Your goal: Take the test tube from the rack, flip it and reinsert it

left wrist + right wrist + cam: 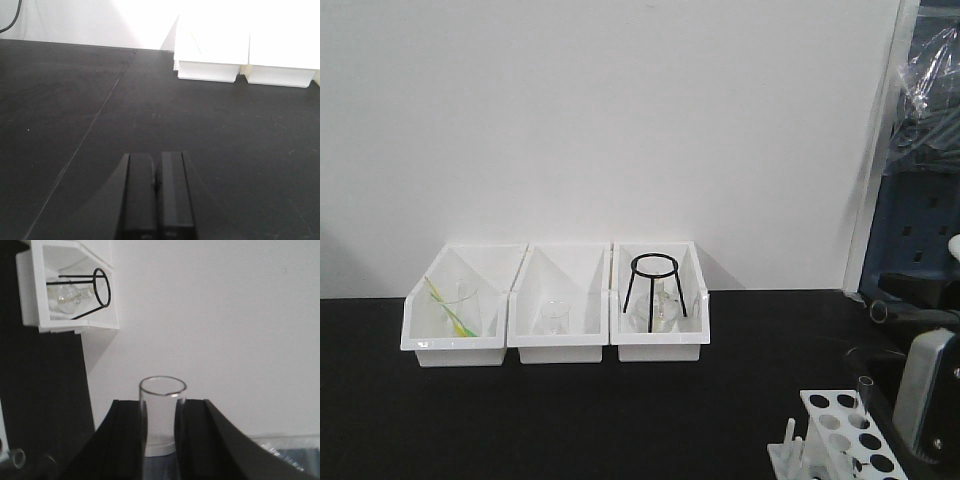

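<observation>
I need to release the test tube from my right gripper in the white rack's near hole (856,465), in front of the standing tube.
The white rack (840,440) with round holes and upright pegs sits at the bottom right of the front view. The clear test tube (865,395) stands upright over the rack's right side, open rim up. I cannot tell whether its lower end is in a hole. My right gripper (161,412) is shut on the test tube (162,400) just below its rim. It reaches in from the right in the front view (886,385). My left gripper (157,162) is shut and empty, low over the black table (75,100).
Three white bins stand at the back by the wall: one with a glass and green sticks (455,310), one with a small beaker (558,310), one with a black wire tripod and a flask (658,295). Dark equipment (920,200) stands at the right edge.
</observation>
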Robot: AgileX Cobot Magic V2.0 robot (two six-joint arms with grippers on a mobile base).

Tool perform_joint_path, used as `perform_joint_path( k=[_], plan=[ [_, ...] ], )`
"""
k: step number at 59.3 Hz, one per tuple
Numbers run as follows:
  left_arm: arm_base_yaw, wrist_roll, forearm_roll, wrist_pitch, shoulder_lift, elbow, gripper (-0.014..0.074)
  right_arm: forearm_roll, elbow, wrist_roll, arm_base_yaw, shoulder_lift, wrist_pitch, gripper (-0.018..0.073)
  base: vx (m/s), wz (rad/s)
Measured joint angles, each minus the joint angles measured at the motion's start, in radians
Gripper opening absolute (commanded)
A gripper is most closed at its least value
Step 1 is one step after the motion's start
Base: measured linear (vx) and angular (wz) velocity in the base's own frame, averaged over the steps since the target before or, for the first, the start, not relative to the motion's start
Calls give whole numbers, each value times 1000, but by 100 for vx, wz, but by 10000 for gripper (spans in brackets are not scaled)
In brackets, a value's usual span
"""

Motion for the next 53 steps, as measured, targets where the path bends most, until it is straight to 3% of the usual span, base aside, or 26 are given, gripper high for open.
perform_joint_path(
  k=[4, 13, 18, 25, 39, 53],
  plan=[
    [0, 0, 0, 0, 0, 0, -6, 138, 0, 144, 0, 0, 9, -4, 0, 0],
    [0, 0, 0, 0, 0, 0, -6, 666, -1, 539, 0, -3, 140, -4, 0, 0],
    [0, 0, 0, 0, 0, 0, -6, 849, 2, 592, -2, -3, 187, -4, 0, 0],
    [0, 0, 0, 1, 0, 0, -6, 907, 42, 550, -3, -3, 61, -4, 0, 0],
    [0, 0, 0, 1, 0, 0, -6, 1051, 284, 364, -3, 31, -462, -4, 0, 0],
    [0, 0, 0, 5, 0, 0, -6, 1128, 361, 293, -3, 178, -684, -4, 0, 0]
  ],
)
